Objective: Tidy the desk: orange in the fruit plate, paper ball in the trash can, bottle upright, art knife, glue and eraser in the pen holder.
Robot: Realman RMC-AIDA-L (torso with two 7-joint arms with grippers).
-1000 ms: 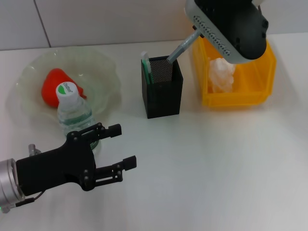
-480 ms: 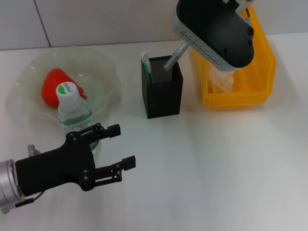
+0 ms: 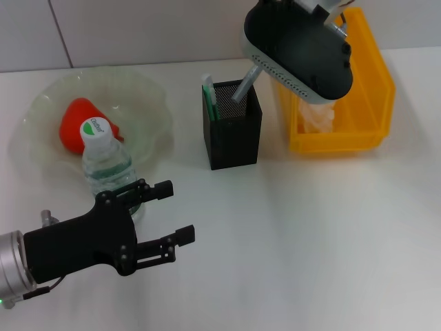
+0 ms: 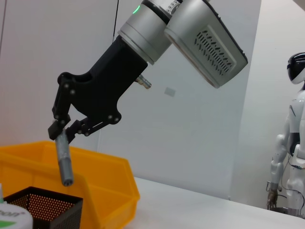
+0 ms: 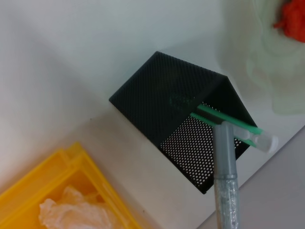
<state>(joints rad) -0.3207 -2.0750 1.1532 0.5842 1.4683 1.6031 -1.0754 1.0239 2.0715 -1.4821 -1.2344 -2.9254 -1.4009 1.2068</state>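
My right gripper is to let go of the grey stick inside the black mesh pen holder (image 3: 238, 103) (image 5: 192, 151), next to the green stick.
My right gripper (image 4: 61, 133) is shut on a grey stick (image 3: 242, 85), either the art knife or the glue; I cannot tell which. The stick hangs tilted, its tip (image 4: 66, 180) just above the mouth of the black mesh pen holder (image 3: 233, 131). A green stick with a white end (image 5: 231, 124) leans inside the holder. The orange (image 3: 77, 123) lies in the fruit plate (image 3: 148, 103). The bottle (image 3: 105, 162) stands upright at the plate's near rim. My left gripper (image 3: 176, 211) is open, low beside the bottle. The paper ball (image 3: 318, 118) lies in the yellow trash can (image 3: 375, 103). The eraser is out of view.
The trash can stands right beside the pen holder, under my right arm. White tabletop stretches in front of the holder and to the right of my left gripper. A white wall bounds the table at the back.
My right arm has moved left from over the trash can, bringing the grey stick's tip over the pen holder's mouth. The left arm has stayed put.
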